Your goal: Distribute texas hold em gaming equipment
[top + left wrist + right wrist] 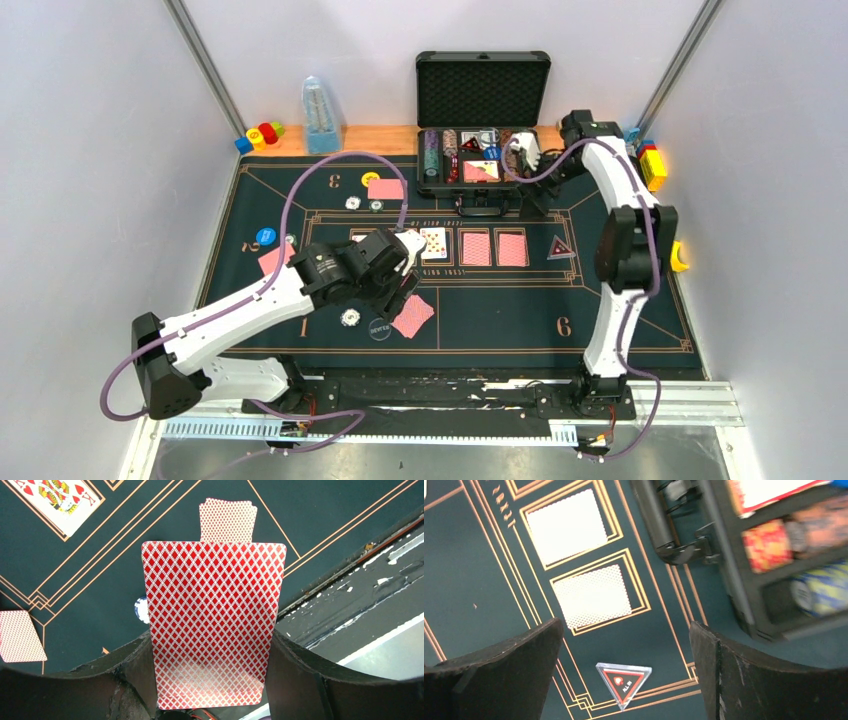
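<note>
I should use my left gripper to let go of the red-backed playing cards on the mat [325, 241] between the face-up king and the blue disc. The cards are still held above the poker mat.
My left gripper [408, 262] is shut on two red-backed playing cards [212, 625], held above the green poker mat [500, 310]. Below it lie two more face-down cards [227, 520] by seat 1 and a white chip [141, 610]. Three face-up cards, one a king [433, 243], and two face-down cards [476, 247] fill the centre boxes. More cards lie at seat 3 [386, 189] and seat 2 [272, 260]. A dark dealer disc [380, 327], a yellow disc [370, 180] and a blue disc [265, 237] lie on the mat. My right gripper [522, 158] is open and empty, hovering by the case.
The open black case [482, 150] with chip rows and cards stands at the mat's far edge. A clear triangular "ALL IN" marker [623, 682] lies under my right gripper. Toy blocks [262, 134] and a clear blue bottle-like object [320, 115] stand at the back left, more blocks [652, 165] at the right.
</note>
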Robot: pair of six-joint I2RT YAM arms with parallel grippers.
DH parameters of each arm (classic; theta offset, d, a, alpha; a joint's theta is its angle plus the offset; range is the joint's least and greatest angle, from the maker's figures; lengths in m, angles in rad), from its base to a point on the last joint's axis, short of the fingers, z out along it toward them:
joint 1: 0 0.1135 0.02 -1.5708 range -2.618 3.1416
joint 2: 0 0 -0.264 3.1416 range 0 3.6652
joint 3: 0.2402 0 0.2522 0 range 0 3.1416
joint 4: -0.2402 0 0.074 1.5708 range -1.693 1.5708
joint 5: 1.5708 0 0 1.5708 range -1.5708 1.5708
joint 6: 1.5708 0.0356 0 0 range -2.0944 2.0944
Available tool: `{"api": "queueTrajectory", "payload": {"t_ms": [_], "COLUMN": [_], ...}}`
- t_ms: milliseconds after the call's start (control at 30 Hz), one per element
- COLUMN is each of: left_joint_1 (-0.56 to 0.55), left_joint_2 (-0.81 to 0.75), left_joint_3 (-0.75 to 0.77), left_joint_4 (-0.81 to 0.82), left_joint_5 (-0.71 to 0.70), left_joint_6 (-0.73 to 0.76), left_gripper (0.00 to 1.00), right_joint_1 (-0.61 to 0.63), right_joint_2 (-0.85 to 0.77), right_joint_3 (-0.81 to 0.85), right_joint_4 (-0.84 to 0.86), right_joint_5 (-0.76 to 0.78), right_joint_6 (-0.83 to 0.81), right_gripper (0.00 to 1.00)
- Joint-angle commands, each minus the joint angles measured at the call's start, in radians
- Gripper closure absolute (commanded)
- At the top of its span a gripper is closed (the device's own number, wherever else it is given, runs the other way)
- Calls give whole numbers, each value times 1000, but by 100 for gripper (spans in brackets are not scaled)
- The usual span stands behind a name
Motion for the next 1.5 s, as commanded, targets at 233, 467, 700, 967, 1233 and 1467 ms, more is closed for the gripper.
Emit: {"api": "queueTrajectory", "payload": {"t_ms": [233, 467, 700, 967, 1233, 1467], "left_joint_1": [-1, 0, -1, 2, 266, 550], "left_joint_2": [-9, -28, -37, 12, 175, 385], "left_joint_3": [94, 72, 35, 41, 8, 35], "left_joint_4": [-49, -60, -49, -34, 176, 363], "left_joint_5": [-93, -131, -166, -283, -231, -216], "left_joint_6": [-186, -247, -268, -378, -303, -115], "left_gripper": [100, 100, 100, 99, 100, 100], "right_joint_1": [9, -9, -12, -13, -13, -13], "right_joint_2": [-608, -894, -1002, -970, -1054, -1097], "right_joint_3": [-611, -915, -1068, -1113, -1175, -1202], "right_joint_4": [1091, 1201, 1084, 979, 1011, 1027], "right_joint_5": [255, 569, 726, 752, 729, 738], "right_joint_6": [1162, 1532, 1549, 1639, 1667, 1676], "right_gripper": [0, 0, 0, 0, 0, 0]}}
